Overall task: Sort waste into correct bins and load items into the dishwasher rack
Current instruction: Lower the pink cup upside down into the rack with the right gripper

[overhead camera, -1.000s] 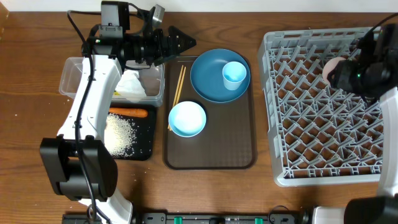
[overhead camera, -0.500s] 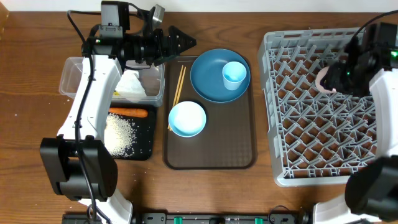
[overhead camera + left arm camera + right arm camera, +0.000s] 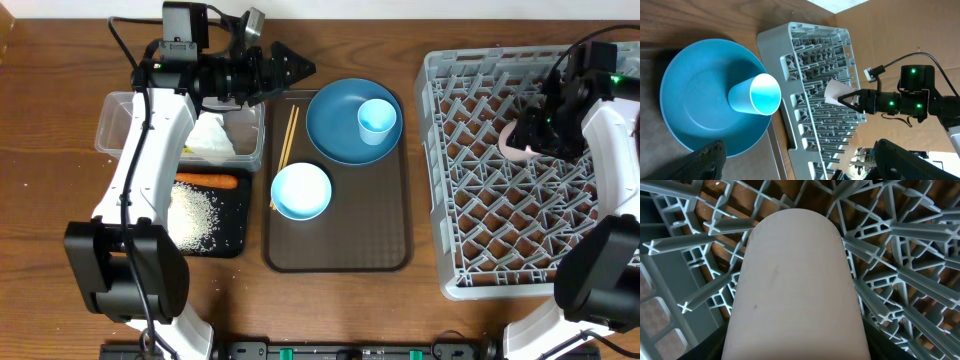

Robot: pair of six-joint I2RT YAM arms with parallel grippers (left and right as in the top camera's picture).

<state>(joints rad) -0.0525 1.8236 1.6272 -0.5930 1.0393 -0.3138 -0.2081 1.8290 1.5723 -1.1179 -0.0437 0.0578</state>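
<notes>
Next, my right gripper sets the pale pink cup down in the grey dishwasher rack (image 3: 463, 154), against the side that faces the dark-blue plate.
My right gripper (image 3: 527, 132) is shut on the pale pink cup (image 3: 510, 142), holding it upside down just above the grey dishwasher rack (image 3: 520, 230), left of the rack's middle. In the right wrist view the cup (image 3: 795, 280) fills the frame over the lattice (image 3: 900, 240). My left gripper (image 3: 300, 68) hangs open and empty behind the dark-blue plate (image 3: 340, 135). A light blue cup (image 3: 377, 120) stands upright on that plate. The light blue bowl (image 3: 301, 190) and chopsticks (image 3: 286, 150) rest on the brown tray (image 3: 380, 240). The left wrist view shows the plate (image 3: 690, 115), the cup (image 3: 757, 94) and the rack (image 3: 810, 60).
A clear tub (image 3: 120, 125) at the left holds crumpled white tissue (image 3: 212, 138). In front of it a black tray (image 3: 235, 225) carries an orange carrot (image 3: 206, 182) and white rice (image 3: 192, 215). The left arm reaches over the tub.
My right gripper has lowered the pink cup toward the rack, turning as it went. The left arm has not moved.
</notes>
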